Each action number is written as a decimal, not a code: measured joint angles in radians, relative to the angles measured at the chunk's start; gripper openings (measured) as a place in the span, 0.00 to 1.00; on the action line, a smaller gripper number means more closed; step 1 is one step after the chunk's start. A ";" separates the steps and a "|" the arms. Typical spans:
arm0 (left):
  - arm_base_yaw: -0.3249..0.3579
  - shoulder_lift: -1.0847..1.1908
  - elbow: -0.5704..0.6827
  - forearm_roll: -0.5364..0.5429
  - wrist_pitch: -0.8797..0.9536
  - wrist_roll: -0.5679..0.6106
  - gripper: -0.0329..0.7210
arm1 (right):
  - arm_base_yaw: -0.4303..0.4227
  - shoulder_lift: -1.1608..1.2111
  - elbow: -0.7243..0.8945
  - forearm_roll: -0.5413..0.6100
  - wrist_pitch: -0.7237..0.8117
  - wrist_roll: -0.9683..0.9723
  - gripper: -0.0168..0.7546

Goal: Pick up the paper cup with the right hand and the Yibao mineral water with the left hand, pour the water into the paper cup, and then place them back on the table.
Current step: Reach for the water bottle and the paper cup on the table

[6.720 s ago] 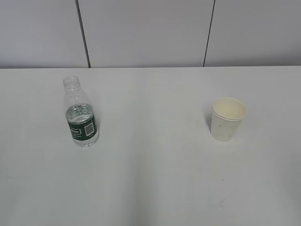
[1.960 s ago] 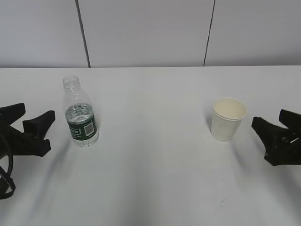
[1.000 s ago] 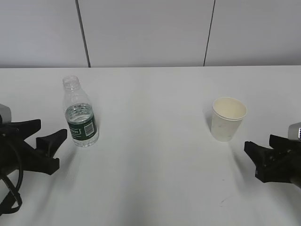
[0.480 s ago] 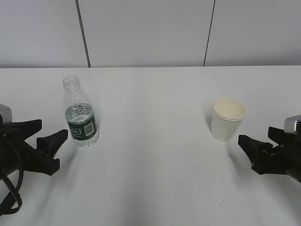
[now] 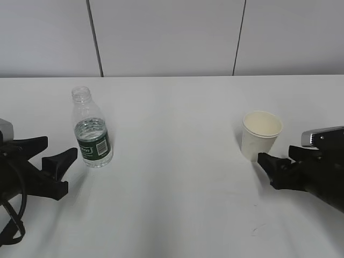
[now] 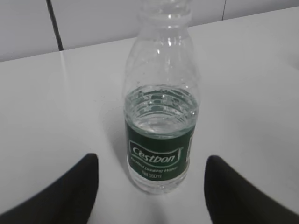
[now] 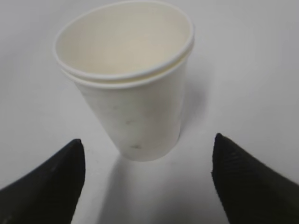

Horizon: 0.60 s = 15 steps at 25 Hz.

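My right gripper should move up to the paper cup next. It should then close around the cup's side (image 5: 256, 143) (image 7: 137, 103), just below the cup's rim.
The Yibao mineral water (image 5: 92, 133) stands upright and uncapped on the white table (image 5: 177, 188), left of centre; the left wrist view shows its green label (image 6: 160, 154). My left gripper (image 5: 56, 150) is open, just left of the bottle and apart from it. The paper cup (image 5: 260, 135) stands upright and empty on the right; it also shows in the right wrist view (image 7: 130, 88). My right gripper (image 5: 279, 158) is open, its fingers (image 7: 56, 177) spread wide just short of the cup, not touching it.
A grey panelled wall (image 5: 172, 37) runs behind the table's far edge. A black cable (image 5: 13, 215) loops from the left arm at the lower left.
My right gripper has moved left toward the cup and now sits close beside it. My left gripper has come in beside the bottle. Bottle and cup have not moved.
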<state>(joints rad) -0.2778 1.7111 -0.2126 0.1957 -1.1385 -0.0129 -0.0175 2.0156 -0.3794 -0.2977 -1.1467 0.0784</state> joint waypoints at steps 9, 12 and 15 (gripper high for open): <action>0.000 0.000 0.000 0.000 0.000 0.000 0.63 | 0.000 0.070 -0.099 -0.046 0.000 0.088 0.88; 0.000 0.000 0.000 0.000 0.000 0.000 0.63 | 0.000 0.072 -0.117 -0.050 0.000 0.096 0.88; 0.000 0.000 0.000 0.000 0.000 0.000 0.63 | 0.000 0.073 -0.140 -0.066 0.000 0.096 0.88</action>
<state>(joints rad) -0.2778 1.7111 -0.2126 0.1957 -1.1385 -0.0129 -0.0175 2.0882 -0.5194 -0.3635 -1.1467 0.1748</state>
